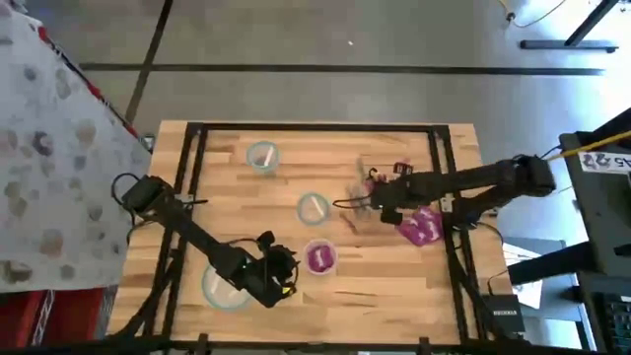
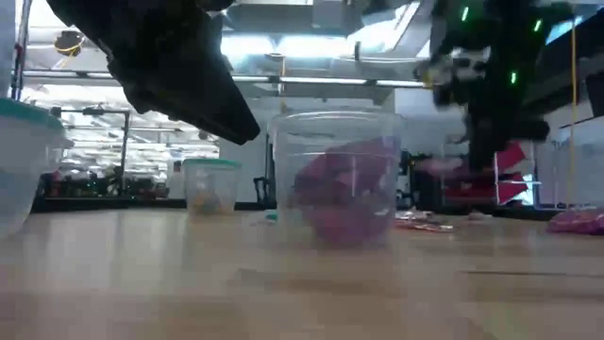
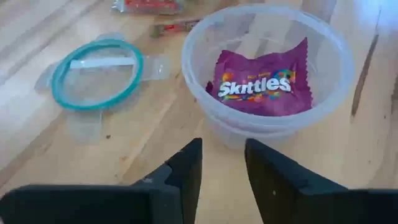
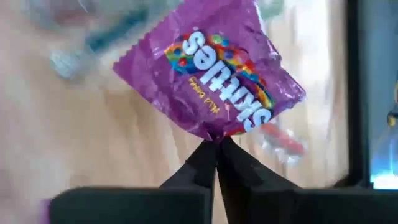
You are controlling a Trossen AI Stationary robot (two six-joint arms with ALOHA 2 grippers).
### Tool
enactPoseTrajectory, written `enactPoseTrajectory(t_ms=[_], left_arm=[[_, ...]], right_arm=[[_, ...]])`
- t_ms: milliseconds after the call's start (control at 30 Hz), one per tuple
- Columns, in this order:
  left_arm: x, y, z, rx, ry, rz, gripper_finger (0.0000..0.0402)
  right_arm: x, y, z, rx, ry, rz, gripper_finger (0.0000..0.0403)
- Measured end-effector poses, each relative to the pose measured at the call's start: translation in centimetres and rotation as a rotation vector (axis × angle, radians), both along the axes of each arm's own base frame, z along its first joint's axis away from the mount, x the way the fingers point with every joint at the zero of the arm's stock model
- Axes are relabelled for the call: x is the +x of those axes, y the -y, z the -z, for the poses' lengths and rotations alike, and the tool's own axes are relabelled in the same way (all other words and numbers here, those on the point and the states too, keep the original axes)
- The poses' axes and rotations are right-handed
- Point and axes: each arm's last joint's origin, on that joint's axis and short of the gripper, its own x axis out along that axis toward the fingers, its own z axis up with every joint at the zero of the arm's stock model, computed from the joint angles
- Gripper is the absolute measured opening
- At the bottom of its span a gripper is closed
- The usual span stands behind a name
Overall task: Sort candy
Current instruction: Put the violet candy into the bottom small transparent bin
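Note:
My right gripper needs to drop its purple Skittles packet in the clear bowl, atop the other purple packet (image 1: 317, 258).
A clear bowl (image 3: 267, 118) stands on the table and holds one purple Skittles packet (image 3: 261, 81); in the high view this bowl (image 1: 320, 257) sits just right of my left gripper (image 1: 279, 276). My left gripper (image 3: 222, 168) is open and hovers short of the bowl, touching nothing. My right gripper (image 4: 216, 149) is shut on another purple Skittles packet (image 4: 205, 74), above the middle-right of the table (image 1: 367, 200). A pile of purple packets (image 1: 422, 227) lies by the right arm. My right gripper pinches the purple packet between its two fingertips at the crimped edge (image 4: 213, 132). The packet is lifted clear of the table and spreads out beyond the fingertips, its printed face toward the wrist camera.
A teal-rimmed lid (image 3: 96, 71) lies flat beside the bowl. One more teal-rimmed round piece stands towards the far side, and another under the left arm. Thin loose sweets (image 1: 355, 294) lie on the wood. The table frame's dark rails (image 1: 444, 177) run along the sides.

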Motion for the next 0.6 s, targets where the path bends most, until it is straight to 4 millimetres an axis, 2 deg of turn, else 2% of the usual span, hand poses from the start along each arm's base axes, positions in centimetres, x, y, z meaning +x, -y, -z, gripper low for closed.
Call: enactPoseTrajectory(t_ms=[167,300,400,467,600], left_arm=[[0.0,0.0,0.0,-0.002,0.002,-0.002,0.0107],[0.0,0.0,0.0,-0.002,0.002,-0.002,0.0107],[0.0,0.0,0.0,-0.002,0.002,-0.002,0.0107],[0.1,-0.1,0.0,0.0,0.001,-0.002,0.0107],[0.1,-0.1,0.0,0.002,0.0,-0.001,0.0107]], right_arm=[[2.0,-4.0,-3.3,0.072,0.194,-0.136,0.0],[4.8,-8.2,-4.4,0.165,0.296,-0.277,0.0],[7.1,-11.1,-4.2,0.205,0.284,-0.374,0.0],[8.4,-12.7,-3.4,0.231,0.233,-0.426,0.0],[10.9,-14.7,-1.2,0.269,0.14,-0.475,0.0]])
